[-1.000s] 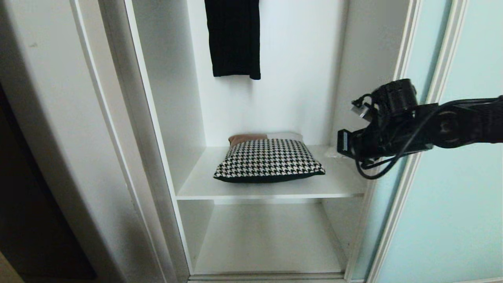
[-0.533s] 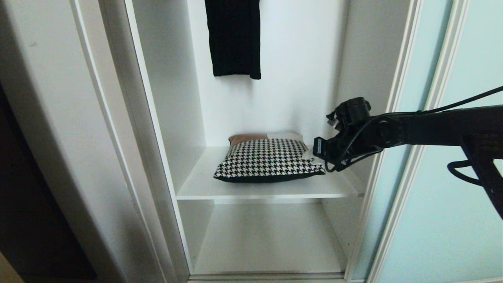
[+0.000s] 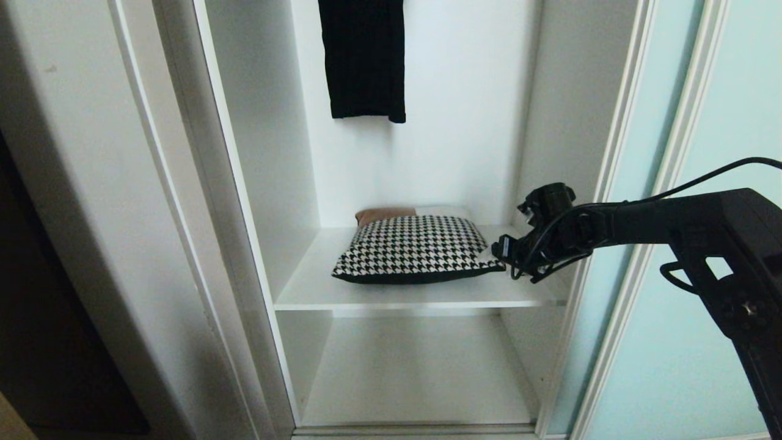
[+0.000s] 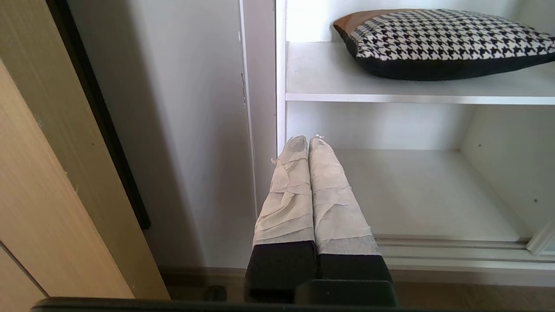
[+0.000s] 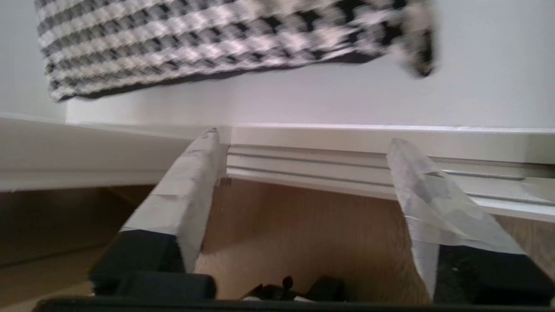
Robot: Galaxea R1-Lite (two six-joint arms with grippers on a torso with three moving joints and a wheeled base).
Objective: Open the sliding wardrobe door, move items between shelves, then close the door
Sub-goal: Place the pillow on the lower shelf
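Note:
My right gripper is going to close on the front corner point(image 3: 501, 267) point(image 5: 424, 68) of the houndstooth cushion, the corner closest to the aqua sliding wardrobe door.
The houndstooth cushion point(image 3: 418, 247) lies flat on the upper shelf point(image 3: 305, 287) of the wardrobe. The aqua sliding wardrobe door point(image 3: 702, 305) stands pushed to the right, leaving the bay uncovered. My right gripper point(image 3: 500, 255) reaches in from the right and hangs just off the cushion's right corner. In the right wrist view the right gripper point(image 5: 303, 138) is open with nothing between its taped fingers point(image 5: 186, 190), and the cushion point(image 5: 217, 34) lies beyond them. My left gripper point(image 4: 308, 139) is shut and empty, parked low before the lower shelf point(image 4: 416, 195).
A black garment point(image 3: 365, 58) hangs above the cushion. White side walls point(image 3: 263, 153) close the bay on both sides. The ridged floor track point(image 4: 451, 249) runs along the wardrobe's foot, with wooden floor point(image 5: 303, 225) in front. A dark gap point(image 3: 55, 342) lies at the far left.
My right arm has stretched leftward and sunk, going from in front of the door frame into the bay up to the cushion's right corner. The cushion has not moved.

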